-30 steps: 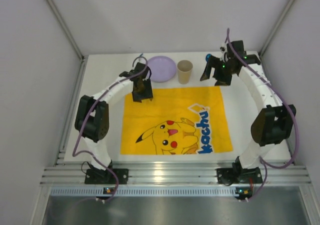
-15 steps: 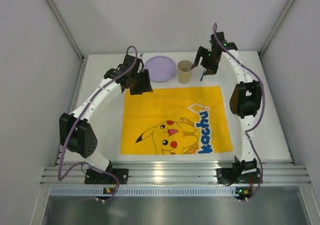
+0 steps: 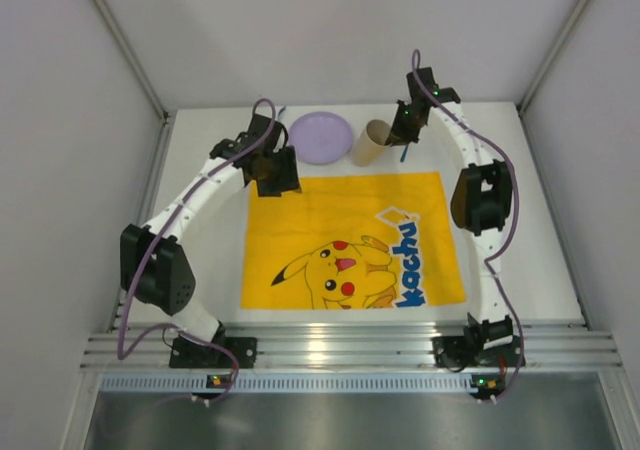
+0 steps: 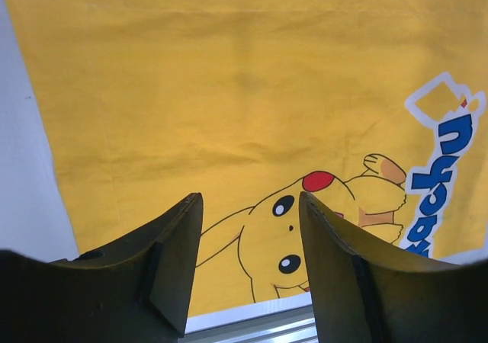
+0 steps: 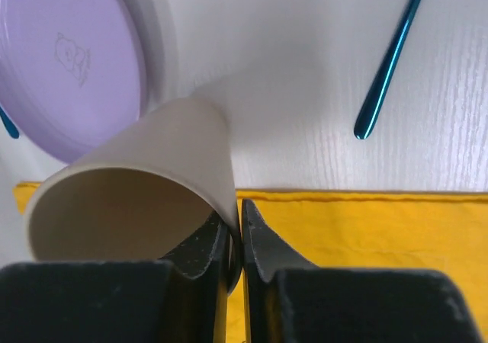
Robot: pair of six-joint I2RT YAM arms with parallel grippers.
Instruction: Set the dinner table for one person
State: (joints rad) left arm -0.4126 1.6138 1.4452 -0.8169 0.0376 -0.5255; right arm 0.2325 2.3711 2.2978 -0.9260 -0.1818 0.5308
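Observation:
The robot's right gripper should set the beige paper cup down on the yellow mat (image 3: 417, 197) between the blue lettering and the blue utensil.
A beige paper cup (image 3: 368, 143) leans over at the back of the white dinner table (image 3: 530, 220), just beyond the yellow Pikachu mat (image 3: 340, 210). My right gripper (image 3: 396, 132) is shut on the cup's wall at the rim. In the right wrist view one finger is inside the cup (image 5: 145, 175) and one outside, with the gripper (image 5: 238, 215) pinching the wall. My left gripper (image 3: 278, 182) hovers over the mat's back left corner. In the left wrist view this gripper (image 4: 250, 206) is open with only the mat (image 4: 229, 91) between its fingers.
A purple plate (image 3: 320, 136) lies left of the cup, close to it, and shows again as the plate (image 5: 69, 61) in the right wrist view. A blue utensil (image 5: 389, 61) lies on the table right of the cup. Grey walls close in the table's sides and back.
My right gripper moved left to the cup and closed on its rim; the cup, upright before, now leans. The left arm raised its gripper.

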